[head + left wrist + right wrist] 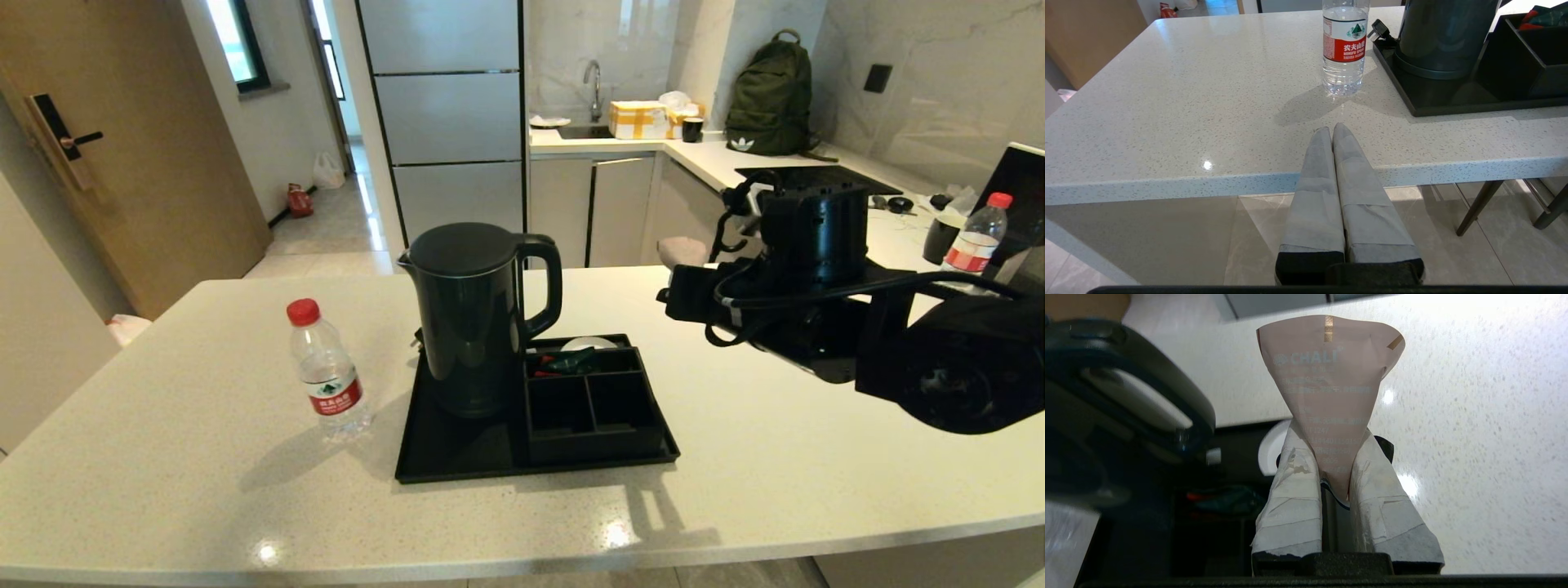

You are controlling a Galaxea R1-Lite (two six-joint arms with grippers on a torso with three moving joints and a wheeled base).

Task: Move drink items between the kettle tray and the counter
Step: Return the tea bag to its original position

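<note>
I will release the beige paper sachet with my right gripper in the box's empty front compartment (619,390) farthest from the kettle. The sachet is now above the black kettle tray.
My right gripper (1331,433) is shut on the beige paper sachet (1331,371), which fans out beyond the fingertips above the back right of the black kettle tray (457,461). In the head view the right arm (784,278) reaches in from the right, above the counter (816,465). The clear water bottle (326,371) with a red cap stands upright on the counter, left of the tray. My left gripper (1331,130) is shut and empty, low at the counter's front edge, short of the bottle (1344,49).
The tall black kettle (473,318) stands on the tray's left half. The three-compartment box (592,408) sits on its right half, with red and green packets (571,361) in a rear compartment. A second bottle (976,237) stands on the far right worktop.
</note>
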